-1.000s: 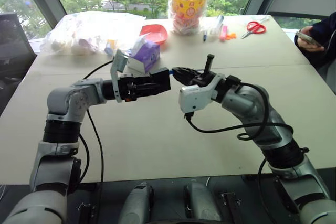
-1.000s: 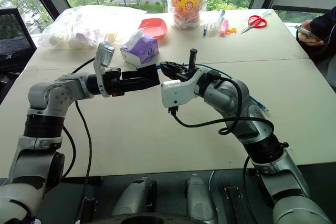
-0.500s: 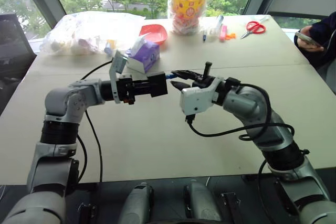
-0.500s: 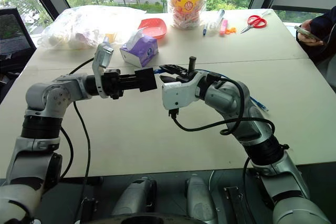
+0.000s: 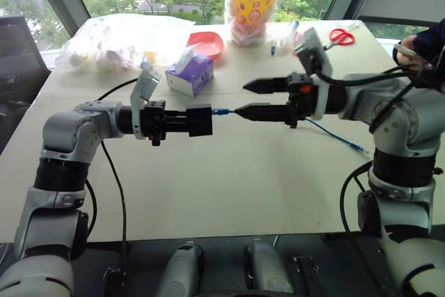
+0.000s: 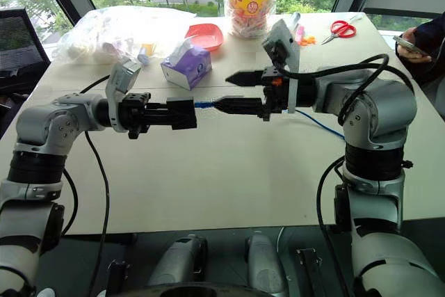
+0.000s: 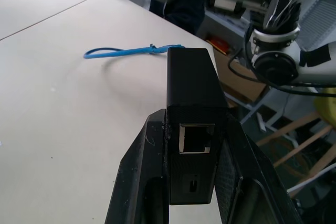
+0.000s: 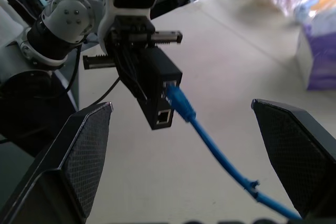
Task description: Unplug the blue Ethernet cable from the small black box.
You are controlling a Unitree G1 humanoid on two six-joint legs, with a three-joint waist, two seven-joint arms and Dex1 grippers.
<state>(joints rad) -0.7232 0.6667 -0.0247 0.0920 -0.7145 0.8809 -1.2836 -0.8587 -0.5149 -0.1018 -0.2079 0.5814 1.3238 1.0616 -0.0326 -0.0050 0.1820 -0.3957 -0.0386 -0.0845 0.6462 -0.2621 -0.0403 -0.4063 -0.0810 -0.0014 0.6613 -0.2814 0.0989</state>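
The blue Ethernet cable slants across my open right fingers, plug beyond their ends, so next I move in and pinch the plug [image 8: 180, 103] before pulling.
My left gripper [image 5: 186, 120] is shut on the small black box [image 5: 200, 120] and holds it level above the table. The blue Ethernet cable [image 5: 221, 111] has its plug seated in the box's end that faces my right gripper [image 5: 240, 99]. That gripper is open, its two fingers spread one above the other just right of the plug, touching nothing. In the right wrist view the cable [image 8: 210, 142] leaves the box [image 8: 157, 95] and runs between the wide fingers. The rest of the cord [image 5: 335, 134] trails over the table. An empty port of the box [image 7: 195, 138] shows in the left wrist view.
A purple tissue box [image 5: 190, 74], a red bowl [image 5: 206, 43] and a plastic bag [image 5: 111, 43] lie behind the left arm. A yellow-lidded jar [image 5: 252, 1], pens [image 5: 286, 35] and red scissors [image 5: 338, 35] stand at the back. A person's hand with a phone [image 5: 410, 50] is at far right.
My right gripper has opened and drawn back to the right, away from the box, with its wrist rolled over. The left gripper has closed on the box, which it keeps almost in place.
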